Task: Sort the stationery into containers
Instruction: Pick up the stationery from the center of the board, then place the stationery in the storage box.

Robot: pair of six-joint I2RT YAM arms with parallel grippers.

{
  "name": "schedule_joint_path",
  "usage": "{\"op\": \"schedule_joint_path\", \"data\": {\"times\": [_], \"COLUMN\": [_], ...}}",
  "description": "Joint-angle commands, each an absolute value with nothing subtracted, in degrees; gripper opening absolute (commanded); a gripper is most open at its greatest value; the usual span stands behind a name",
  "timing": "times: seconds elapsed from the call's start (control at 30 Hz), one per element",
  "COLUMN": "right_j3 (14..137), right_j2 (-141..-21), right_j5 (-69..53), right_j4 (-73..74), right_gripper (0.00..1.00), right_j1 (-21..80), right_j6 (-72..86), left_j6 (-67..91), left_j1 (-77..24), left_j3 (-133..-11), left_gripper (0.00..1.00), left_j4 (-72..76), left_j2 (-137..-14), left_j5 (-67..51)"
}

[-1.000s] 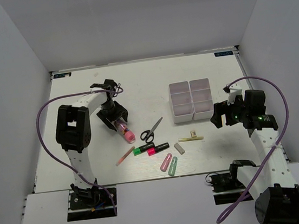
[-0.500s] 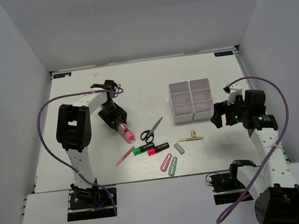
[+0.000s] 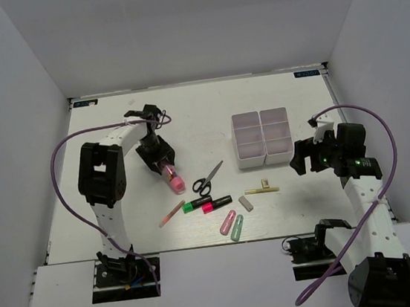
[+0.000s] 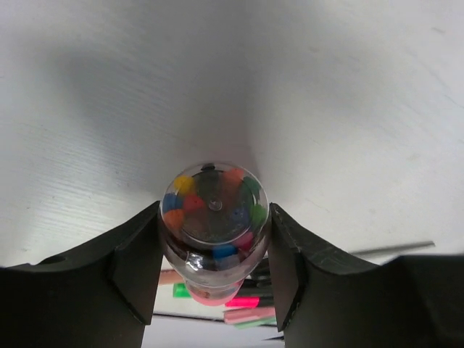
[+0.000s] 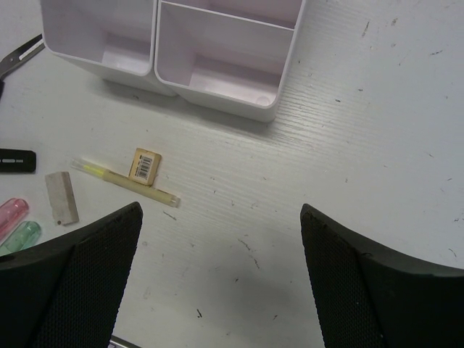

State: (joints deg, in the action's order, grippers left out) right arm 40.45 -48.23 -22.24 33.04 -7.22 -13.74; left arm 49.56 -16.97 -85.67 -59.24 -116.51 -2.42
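Observation:
Next, my left gripper lets go of the clear tube in the back compartment of the container nearer the scissors [image 3: 244, 121].
My left gripper [image 3: 163, 164] is shut on a clear tube with a pink cap [image 3: 173, 179] that is full of coloured bits. In the left wrist view both fingers press the sides of the tube [image 4: 214, 210]. To its right on the table lie the scissors [image 3: 208, 178], two highlighters [image 3: 207, 203], a thin pink pen [image 3: 171, 214], pink, green and grey erasers [image 3: 231, 223] and a pale yellow pen with a small beige eraser against it. The containers [image 3: 263, 137] stand at centre right. Just right of them my right gripper [image 3: 306, 157] hangs open over bare table [image 5: 221, 268].
White walls close in the table at the back and on both sides. In the right wrist view, the near wall of the containers [image 5: 225, 101] is at the top. The yellow pen [image 5: 130, 177] and the grey eraser [image 5: 62, 197] lie at the left.
The left jaws have narrowed onto the clear tube, and the left wrist has shifted slightly toward the back. The right arm has not moved.

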Motion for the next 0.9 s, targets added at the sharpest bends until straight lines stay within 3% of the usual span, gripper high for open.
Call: {"op": "schedule_joint_path", "data": {"times": [0.0,0.4,0.7,0.73,0.8,0.83,0.87], "right_j3": [41.4,41.0,40.7,40.6,40.6,40.7,40.5], "right_j2": [-47.5,-47.6,-48.1,-48.1,-48.1,-48.2,-48.1], "right_j5": [-22.9,-23.4,-23.7,-23.9,-24.9,-24.8,-25.0], "right_j4": [32.3,32.2,31.8,31.9,31.8,31.7,31.9], "right_gripper": [0.91,0.91,0.87,0.83,0.23,0.0,0.0], "right_j1": [-7.6,-7.9,-7.8,-7.9,-7.9,-7.9,-7.9], "right_j6": [-13.7,-13.6,-13.8,-13.8,-14.1,-14.1,-14.1], "left_j6": [44.2,30.2,19.4,18.5,17.0,16.1,15.8], "left_j1": [-18.3,-27.3,-39.0,-41.4,-42.9,-43.2,-43.8], "left_j3": [-92.5,-107.2,-112.5,-112.6,-111.3,-110.6,-108.5], "left_gripper": [0.0,0.0,0.0,0.0,0.0,0.0,0.0], "left_j4": [-60.0,-62.0,-46.2,-44.8,-38.1,-36.3,-34.2], "left_j2": [-113.9,-110.1,-106.7,-106.6,-106.1,-105.2,-104.8], "left_j5": [-2.2,-0.3,2.8,3.1,3.6,3.3,1.9]}}
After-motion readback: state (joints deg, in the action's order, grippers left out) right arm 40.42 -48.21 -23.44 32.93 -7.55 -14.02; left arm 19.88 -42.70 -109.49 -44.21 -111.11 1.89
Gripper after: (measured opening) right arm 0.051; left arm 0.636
